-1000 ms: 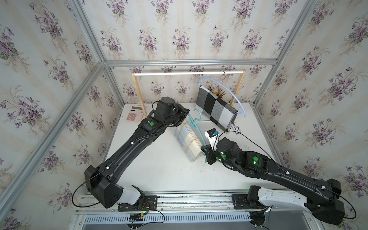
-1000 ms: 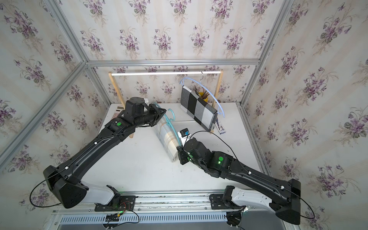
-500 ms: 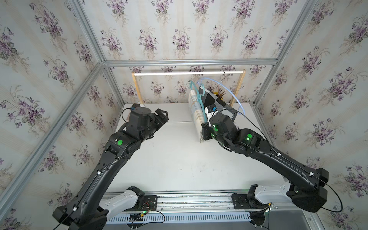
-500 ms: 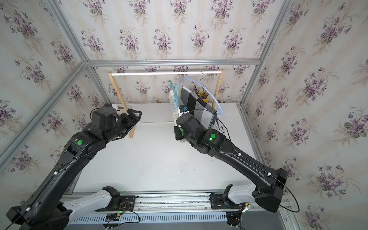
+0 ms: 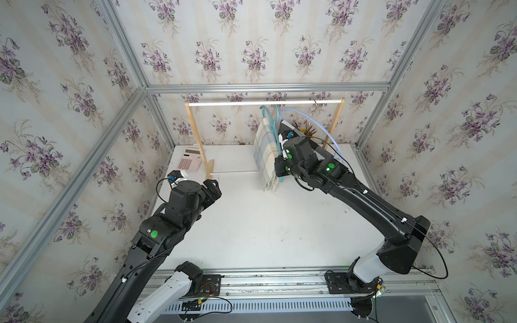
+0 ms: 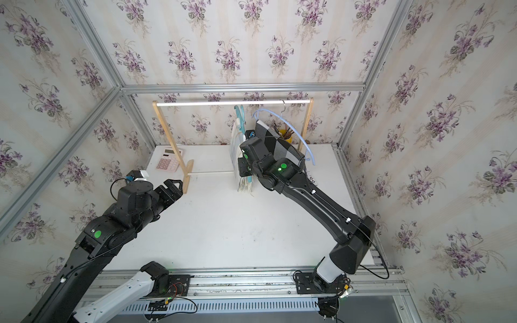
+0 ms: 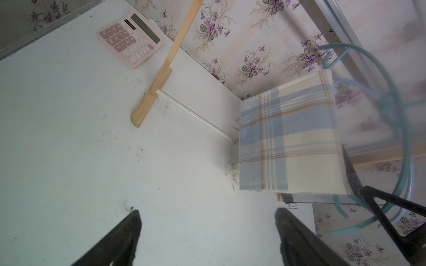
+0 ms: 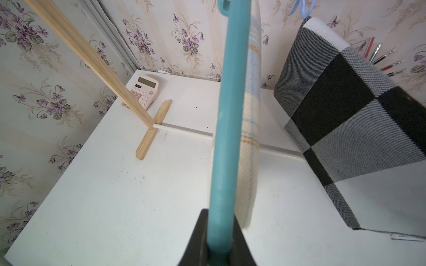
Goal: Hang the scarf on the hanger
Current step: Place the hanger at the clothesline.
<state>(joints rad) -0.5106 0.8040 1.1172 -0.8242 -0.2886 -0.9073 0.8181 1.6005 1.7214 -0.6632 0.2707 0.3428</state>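
Observation:
The robot's right gripper will release the teal hanger, now held upright at the rack, with the hanger's hook over the middle of the white rod [image 5: 263, 103].
A blue-and-cream plaid scarf [image 5: 265, 151] [image 6: 234, 148] [image 7: 288, 138] [image 8: 251, 115] hangs folded over a teal hanger [image 5: 264, 112] [image 6: 239, 110] [image 7: 401, 115] [image 8: 230, 115]. My right gripper [image 5: 279, 170] [image 8: 220, 214] is shut on the hanger's lower arm and holds it upright at the rack. The hanger's hook sits just under the white rod [image 5: 251, 103] [image 6: 223, 103]; whether it rests on the rod I cannot tell. Over the table's left side my left gripper [image 5: 214, 186] [image 6: 174, 184] [image 7: 207, 211] stands open and empty, well apart from the scarf.
A black-and-white checked scarf [image 6: 277, 142] [image 8: 345, 103] hangs on a pale blue hanger [image 5: 296, 112] just right of the teal one. A pink calculator [image 5: 190, 163] [image 7: 130, 39] lies at the back left beside the rack's wooden foot [image 5: 209, 167]. Pens [image 5: 306, 130] stand at the back.
The right arm has raised the hanger with the plaid scarf from the table up to the rack's rod. The left gripper let go, opened and drew back to the left.

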